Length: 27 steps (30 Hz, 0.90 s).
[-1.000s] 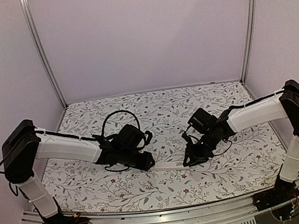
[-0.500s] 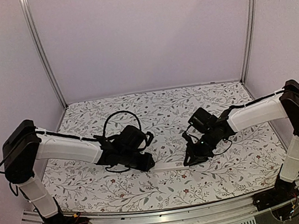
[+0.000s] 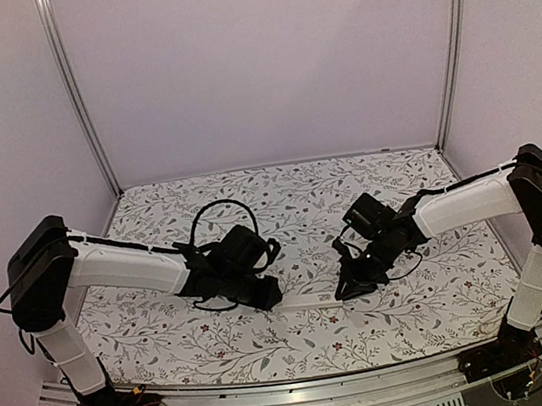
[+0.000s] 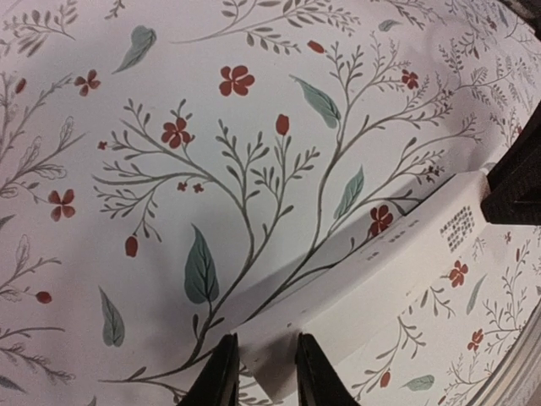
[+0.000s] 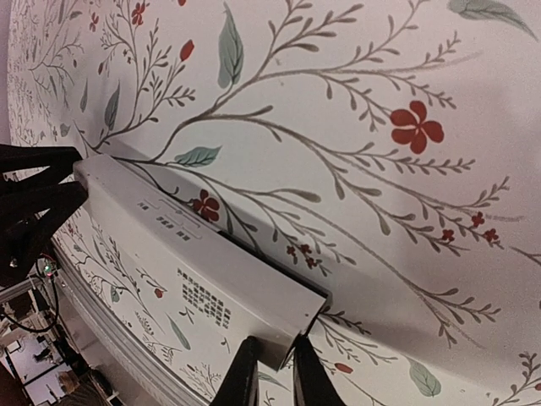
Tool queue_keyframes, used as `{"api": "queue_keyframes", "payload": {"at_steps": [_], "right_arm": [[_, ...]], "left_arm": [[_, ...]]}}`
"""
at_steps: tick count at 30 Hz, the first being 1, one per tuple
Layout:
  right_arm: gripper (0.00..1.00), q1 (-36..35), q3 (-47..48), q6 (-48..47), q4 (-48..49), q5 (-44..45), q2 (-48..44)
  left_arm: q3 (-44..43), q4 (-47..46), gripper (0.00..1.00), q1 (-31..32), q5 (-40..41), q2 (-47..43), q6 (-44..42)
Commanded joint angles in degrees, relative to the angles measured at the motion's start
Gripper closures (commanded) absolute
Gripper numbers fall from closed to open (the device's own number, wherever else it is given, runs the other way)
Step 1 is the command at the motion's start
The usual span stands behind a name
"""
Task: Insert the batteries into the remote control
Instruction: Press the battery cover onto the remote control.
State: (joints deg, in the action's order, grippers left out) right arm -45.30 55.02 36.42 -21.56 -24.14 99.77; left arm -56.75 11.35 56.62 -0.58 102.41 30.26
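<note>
I have just a corner of the remote control's end in my left gripper, so I will move both grippers back, then grab the remote control across its long sides (image 3: 295,303).
The remote control (image 3: 311,300) is a slim white bar spanning the gap between both grippers, low over the flowered table. My left gripper (image 3: 276,297) is shut on its left end, whose corner sits between the fingers (image 4: 224,381) in the left wrist view, with the remote control (image 4: 397,254) running away to the right. My right gripper (image 3: 343,292) pinches the other end, and in the right wrist view the remote control (image 5: 194,245) stretches off to the left from the gripper (image 5: 275,372). The batteries are out of view.
The table (image 3: 280,197) carries a white cloth printed with leaves and red flowers. Metal frame posts (image 3: 73,89) and pale walls enclose the back and sides. An aluminium rail (image 3: 309,400) runs along the near edge by the arm bases.
My right gripper's fingers have narrowed onto the remote's right end. Both arms have shifted slightly to the right, and the left grip stays as it was.
</note>
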Motion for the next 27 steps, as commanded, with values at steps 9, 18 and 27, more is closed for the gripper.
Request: {"api": "queue_keyframes", "payload": {"at_steps": [9,18,27], "right_arm": [[0.83,-0.70,-1.76,-0.04,1.92,1.22,1.18],[0.79,-0.68,-1.89,0.30,1.92,1.20,1.24],[0.78,-0.68,-1.33,0.36,2.17,0.78,1.95]], "left_arm": [[-0.23,2.77,0.64,2.27,4.97,-1.83,1.04],[1.03,5.34,0.56,2.42,7.07,-4.06,2.27],[0.79,4.97,0.68,3.27,3.49,-2.39,3.23]]}}
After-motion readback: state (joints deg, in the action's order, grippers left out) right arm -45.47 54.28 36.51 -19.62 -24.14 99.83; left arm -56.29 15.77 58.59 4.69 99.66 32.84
